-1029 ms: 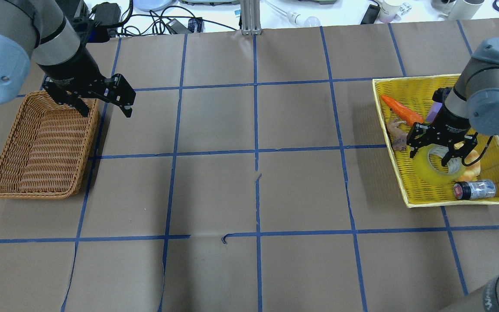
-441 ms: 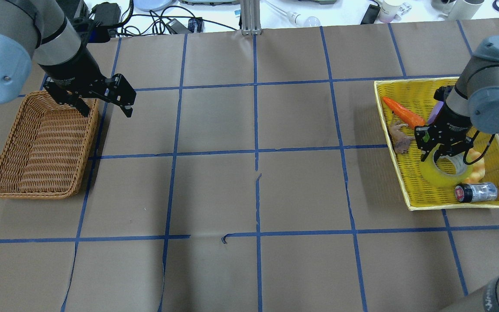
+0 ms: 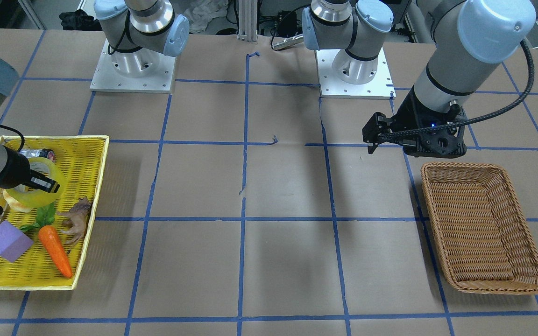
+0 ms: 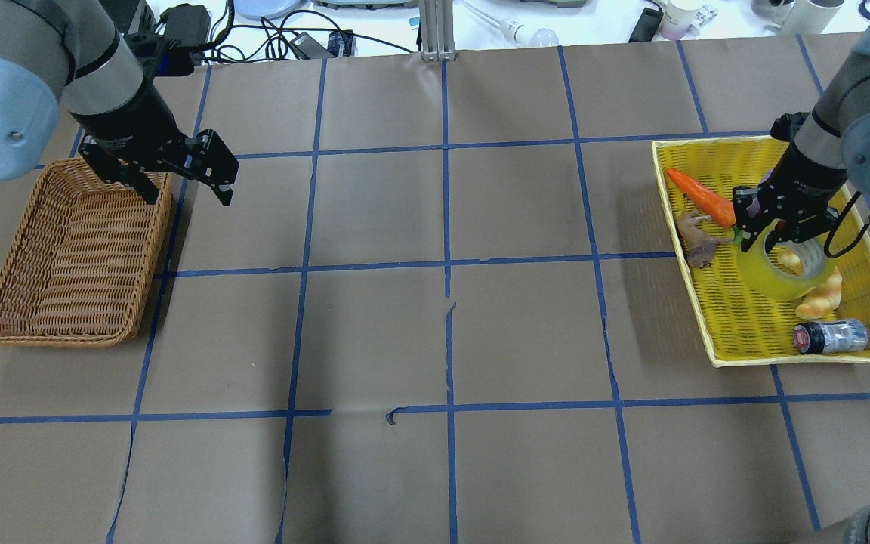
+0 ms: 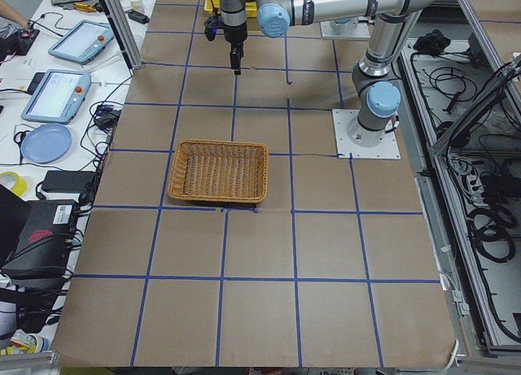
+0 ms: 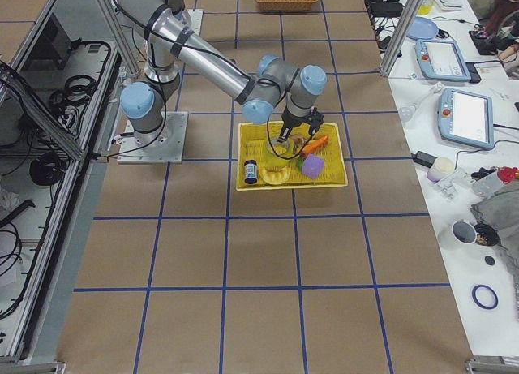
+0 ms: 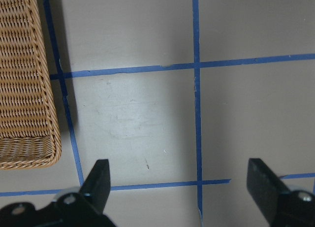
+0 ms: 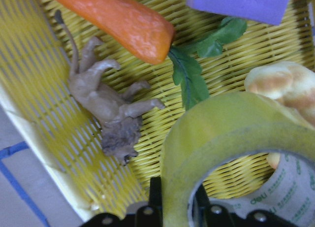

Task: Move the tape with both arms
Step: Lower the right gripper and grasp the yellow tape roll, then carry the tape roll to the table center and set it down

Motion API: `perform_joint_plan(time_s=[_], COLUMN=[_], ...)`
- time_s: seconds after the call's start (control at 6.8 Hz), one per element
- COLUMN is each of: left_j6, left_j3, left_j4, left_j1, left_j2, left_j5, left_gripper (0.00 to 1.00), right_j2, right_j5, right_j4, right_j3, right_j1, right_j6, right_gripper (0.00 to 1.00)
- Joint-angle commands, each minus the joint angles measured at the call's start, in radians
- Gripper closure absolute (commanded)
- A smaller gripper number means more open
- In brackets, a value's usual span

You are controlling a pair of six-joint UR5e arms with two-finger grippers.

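Note:
The robot's right gripper needs to release the tape on the bare table (image 3: 263,182) next to the broken blue line, between the two baskets.
The tape (image 4: 771,279), a translucent yellow roll with a white printed core, hangs tilted just above the floor of the yellow basket (image 4: 812,358). My right gripper (image 4: 771,238) is shut on the roll's wall. The right wrist view shows the tape (image 8: 221,133) close up, its wall pinched between the fingers (image 8: 155,197). It also shows in the front-facing view (image 3: 35,189). My left gripper (image 4: 187,195) is open and empty. It hovers over bare table beside the near right corner of the wicker basket (image 4: 57,340). Its wrist view shows the fingers (image 7: 98,178) spread wide.
The yellow basket also holds a carrot (image 4: 699,195), a brown lion toy (image 4: 695,242), a croissant toy (image 4: 820,298), a small bottle (image 4: 831,336) and a purple block (image 3: 6,240). The wicker basket (image 3: 484,224) holds nothing.
My right gripper closed on the tape's wall, then moved it up and toward the basket's far side. This uncovered more of the croissant toy. The left arm has barely moved.

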Motion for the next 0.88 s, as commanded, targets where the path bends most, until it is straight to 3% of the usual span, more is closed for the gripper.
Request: perform_joint_plan(time_s=[0.0,0.29,0.74], left_j6=[0.000,0.002,0.003], left_j3=[-0.006,-0.008,-0.014], left_j4=[0.003,0.005,0.011], left_j1=[0.000,0.000,0.006], left_j2=[0.001,-0.002,-0.002], left_j5=[-0.002,-0.007,-0.005], left_gripper=[0.00,0.00,0.00], right_j2=[-0.018,0.006,0.133], right_j5=[0.043,0.147,0.216], right_j4=[0.147,0.068,-0.234], right_j3=[-0.128,-0.120,-0.115], right_j1=[0.134,0.370,0.688], right_j6=[0.204,0.537,1.064], right_gripper=[1.00,1.00,1.00])
